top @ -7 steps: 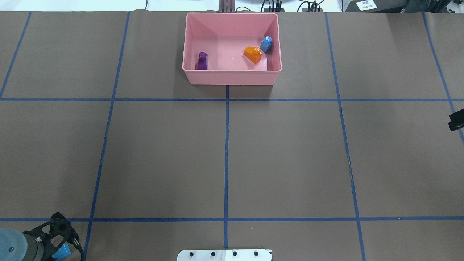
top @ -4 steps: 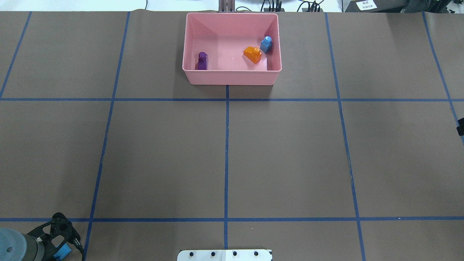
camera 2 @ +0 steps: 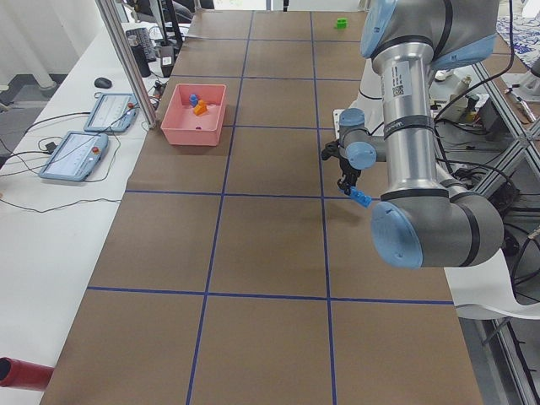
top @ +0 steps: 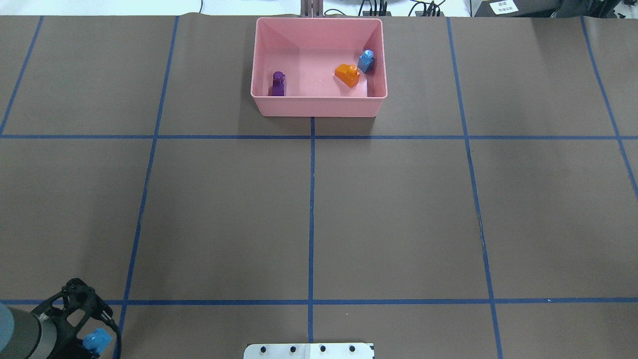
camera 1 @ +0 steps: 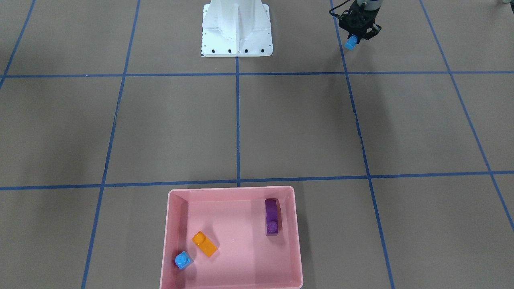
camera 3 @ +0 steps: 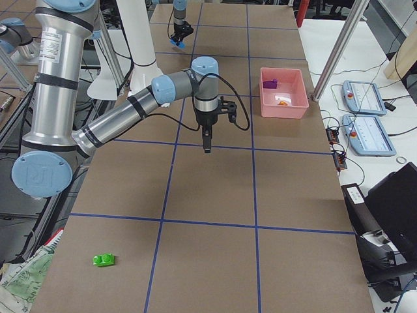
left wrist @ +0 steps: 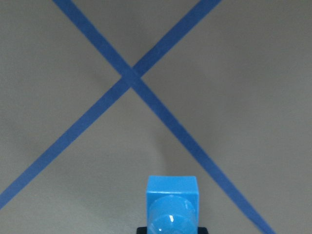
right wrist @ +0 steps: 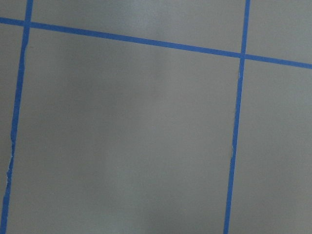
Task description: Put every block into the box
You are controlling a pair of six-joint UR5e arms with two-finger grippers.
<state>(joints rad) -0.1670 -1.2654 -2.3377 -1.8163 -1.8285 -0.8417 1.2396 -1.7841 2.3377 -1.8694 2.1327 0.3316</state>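
Note:
I need to release the other blue block, now held near the robot's side, from my left gripper in the pink box [camera 1: 251,240], between the purple and orange blocks.
The pink box [top: 319,97] [camera 1: 165,241] stands at the table's far middle. Inside it lie a purple block [top: 278,83] [camera 1: 272,216], an orange block [top: 347,75] [camera 1: 204,244] and a small blue block [top: 366,61] [camera 1: 183,260]. My left gripper [top: 94,342] [camera 1: 352,41] hangs near the robot's side at the left, shut on another blue block [left wrist: 172,204] [camera 2: 361,199]. A green block [camera 3: 104,260] [camera 2: 341,23] lies far out at the table's right end. My right gripper [camera 3: 206,147] hangs above the table in the exterior right view only; I cannot tell its state.
The white robot base [camera 1: 237,28] [top: 309,350] stands at the table's near middle edge. Blue tape lines grid the brown table. A metal post [camera 2: 126,59] rises beside the box, and control tablets [camera 2: 76,156] lie on the side bench beyond it.
My left gripper has shifted slightly forward with the blue block, which shows more fully now. The right gripper's dark tip has slid out past the overhead view's right edge.

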